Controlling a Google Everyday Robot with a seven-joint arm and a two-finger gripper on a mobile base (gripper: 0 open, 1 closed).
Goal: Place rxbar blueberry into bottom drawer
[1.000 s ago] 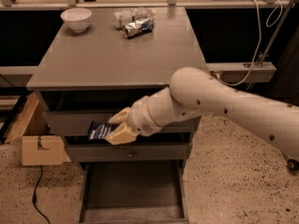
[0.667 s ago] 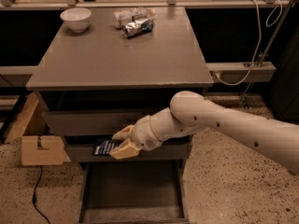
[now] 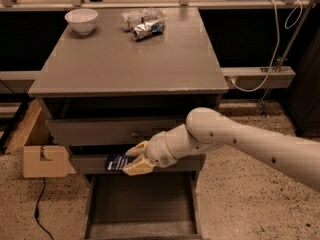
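Next, my gripper lets go of the rxbar blueberry in the middle of the bottom drawer's plain grey bottom [image 3: 147,204].
My gripper [image 3: 134,158] is shut on the rxbar blueberry [image 3: 117,162], a flat dark navy wrapper with white lettering. It holds the bar in front of the middle drawer face, just above the back of the bottom drawer [image 3: 100,215]. The bottom drawer is pulled out, a wide tray with a plain grey floor. My cream arm [image 3: 240,141] reaches in from the right.
On the grey cabinet top [image 3: 125,59] stand a white bowl [image 3: 81,20] at the back left and crinkled foil packets [image 3: 143,23] at the back middle. A cardboard box [image 3: 42,156] sits on the speckled floor to the left. A cable [image 3: 39,211] runs near it.
My gripper has moved down and a little to the right with the bar, from the top drawer's level to the middle drawer's face above the open bottom drawer.
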